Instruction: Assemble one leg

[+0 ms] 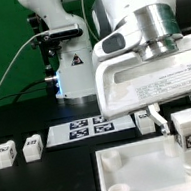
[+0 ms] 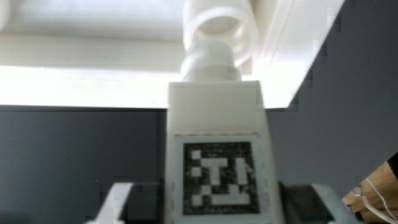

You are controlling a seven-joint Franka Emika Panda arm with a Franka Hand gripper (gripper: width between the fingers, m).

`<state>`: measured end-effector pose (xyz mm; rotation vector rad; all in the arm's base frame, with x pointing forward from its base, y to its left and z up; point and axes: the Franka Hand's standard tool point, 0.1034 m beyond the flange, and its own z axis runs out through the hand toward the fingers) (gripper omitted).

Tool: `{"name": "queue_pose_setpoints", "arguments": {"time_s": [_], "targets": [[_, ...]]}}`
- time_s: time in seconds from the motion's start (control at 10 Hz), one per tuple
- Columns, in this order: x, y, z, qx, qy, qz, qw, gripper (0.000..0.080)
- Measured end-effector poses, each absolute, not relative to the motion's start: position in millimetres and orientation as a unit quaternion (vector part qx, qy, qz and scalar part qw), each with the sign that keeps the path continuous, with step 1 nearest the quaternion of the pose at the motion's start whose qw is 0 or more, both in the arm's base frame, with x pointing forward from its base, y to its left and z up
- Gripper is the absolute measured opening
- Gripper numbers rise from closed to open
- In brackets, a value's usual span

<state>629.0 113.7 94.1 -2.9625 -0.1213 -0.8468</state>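
Note:
Next, I lower the leg in my gripper into the corner socket of the white top [image 2: 217, 16], below the leg's lower end; it's too early to let go.
My gripper [image 1: 189, 131] is shut on a leg [image 1: 189, 126], a small white blocky peg with a black-and-white tag facing the camera. It hangs upright just above the far right part of the large white square top [image 1: 147, 171]. In the wrist view the leg [image 2: 219, 120] runs out from between my fingers [image 2: 128, 200], and my gripper [image 2: 222, 208] grips both its sides. Its far end points at a round corner socket [image 2: 222, 24] of the top [image 2: 71, 40]. I cannot tell whether the leg touches the socket.
Two loose legs [image 1: 4, 152] [image 1: 32, 147] lie on the black table at the exterior view's left. Another leg [image 1: 146, 120] lies behind my gripper. The marker board [image 1: 87, 128] lies flat mid-table. The robot base [image 1: 74, 72] stands behind it. Round sockets [image 1: 113, 159] show on the top's left side.

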Motion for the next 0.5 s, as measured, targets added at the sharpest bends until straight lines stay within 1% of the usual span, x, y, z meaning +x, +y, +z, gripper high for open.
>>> {"name": "queue_pose_setpoints", "arguments": {"time_s": [0.2, 0.4, 0.5], "targets": [[627, 114, 88.7, -0.96, -0.04, -0.277, 0.028, 0.0293], [625, 117, 77.0, -0.959, -0.042, -0.28, 0.027, 0.0293], [626, 118, 75.6, -0.956, -0.043, -0.289, 0.027, 0.0294]]}}
